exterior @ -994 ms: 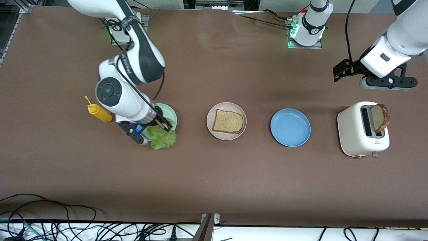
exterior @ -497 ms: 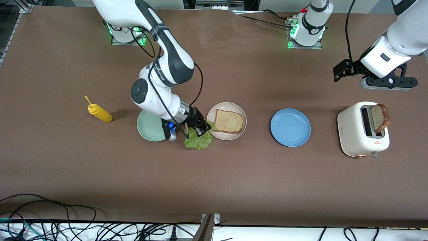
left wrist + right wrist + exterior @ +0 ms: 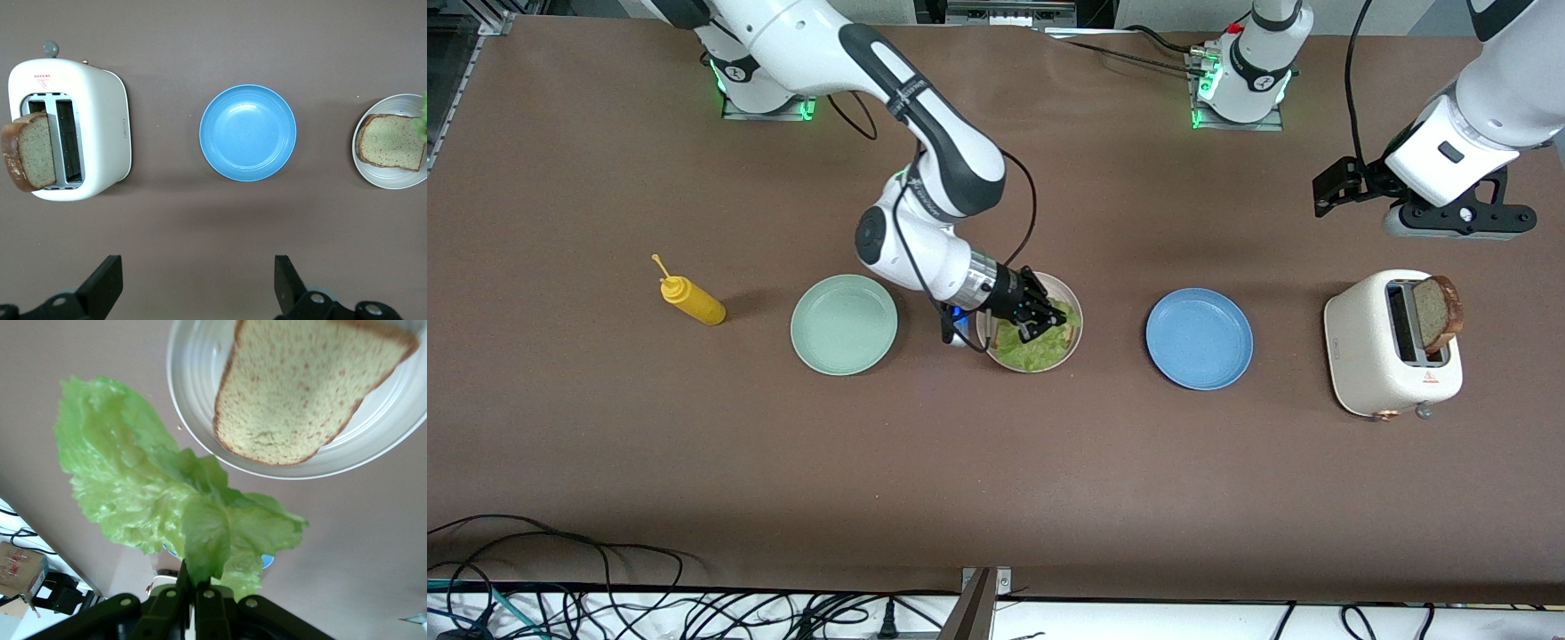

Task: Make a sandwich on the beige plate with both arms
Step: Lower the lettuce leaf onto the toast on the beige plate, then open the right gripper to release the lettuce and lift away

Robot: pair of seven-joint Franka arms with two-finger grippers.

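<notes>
My right gripper has a place to go. It will put the lettuce leaf down on the bread slice on the beige plate (image 3: 1031,334) (image 3: 293,397).
My right gripper (image 3: 1040,318) is shut on a ruffled light-green lettuce leaf (image 3: 1032,348) and holds it over the beige plate (image 3: 1080,325). In the front view the leaf hides the bread slice on that plate. The right wrist view shows the gripper (image 3: 197,577) pinching the leaf (image 3: 133,473) by its edge, with the slice (image 3: 307,393) on the plate (image 3: 200,380) below. My left gripper (image 3: 1334,188) waits open and empty (image 3: 198,267) in the air near the toaster (image 3: 1369,356). A second bread slice (image 3: 1439,313) sticks out of the toaster's slot.
A mint-green plate (image 3: 843,324) and a yellow squeeze bottle (image 3: 691,300) lie toward the right arm's end. A blue plate (image 3: 1199,338) lies between the beige plate and the toaster. Cables run along the table's front edge.
My right gripper has carried the lettuce from the mint-green plate to over the beige plate, and the leaf now hides the bread there in the front view. The left arm has not moved.
</notes>
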